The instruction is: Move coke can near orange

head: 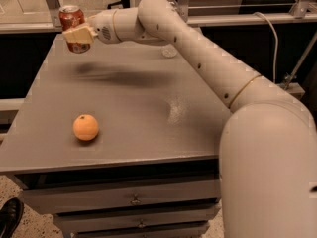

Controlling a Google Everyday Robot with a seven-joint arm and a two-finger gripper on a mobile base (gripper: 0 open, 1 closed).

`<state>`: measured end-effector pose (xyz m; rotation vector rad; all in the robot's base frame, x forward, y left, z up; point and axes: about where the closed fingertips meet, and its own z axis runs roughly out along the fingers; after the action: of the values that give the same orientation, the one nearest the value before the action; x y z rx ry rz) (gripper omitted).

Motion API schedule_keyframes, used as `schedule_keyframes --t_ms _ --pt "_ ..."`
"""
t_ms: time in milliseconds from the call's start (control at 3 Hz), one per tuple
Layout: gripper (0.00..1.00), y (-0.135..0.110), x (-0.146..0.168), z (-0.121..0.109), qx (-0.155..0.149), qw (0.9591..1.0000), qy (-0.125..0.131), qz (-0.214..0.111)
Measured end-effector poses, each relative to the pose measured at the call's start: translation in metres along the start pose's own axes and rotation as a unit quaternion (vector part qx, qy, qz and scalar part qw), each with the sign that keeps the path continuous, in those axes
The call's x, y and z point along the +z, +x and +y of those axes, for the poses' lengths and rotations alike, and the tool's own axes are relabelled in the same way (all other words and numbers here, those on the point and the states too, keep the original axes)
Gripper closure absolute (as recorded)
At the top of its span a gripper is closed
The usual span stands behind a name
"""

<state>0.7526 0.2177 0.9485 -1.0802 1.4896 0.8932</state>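
Observation:
Next, I set the coke can down upright with my gripper on the grey table (110,132), right up against the side of the orange that faces my arm. The can is held above the tabletop now.
The coke can (72,17), red with a silver top, is held in my gripper (75,34) at the far left of the grey table (148,108). The gripper is shut on the can's middle and holds it upright above the tabletop; a shadow lies on the table below it. The orange (85,127) sits on the table near the front left, well apart from the can and closer to me. My arm reaches from the lower right across the table to the can.
A clear water bottle (170,50) stands at the back of the table, mostly hidden behind my arm. A railing and a cable (273,31) run behind and to the right. Drawers (133,200) are under the table. A black shoe (10,217) is on the floor at lower left.

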Motion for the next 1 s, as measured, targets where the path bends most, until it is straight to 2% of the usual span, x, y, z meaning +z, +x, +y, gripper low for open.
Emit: schedule_keyframes --t_ms 333,667,1000 --pt "1.00 -0.003 -0.045 0.044 0.025 0.9986 -0.046 0.011" --pt "1.00 0.020 -0.098 0.105 0.060 0.9951 -0.070 0.037" --pt "1.00 0.054 -0.124 0.137 0.091 0.9919 -0.064 0.061"
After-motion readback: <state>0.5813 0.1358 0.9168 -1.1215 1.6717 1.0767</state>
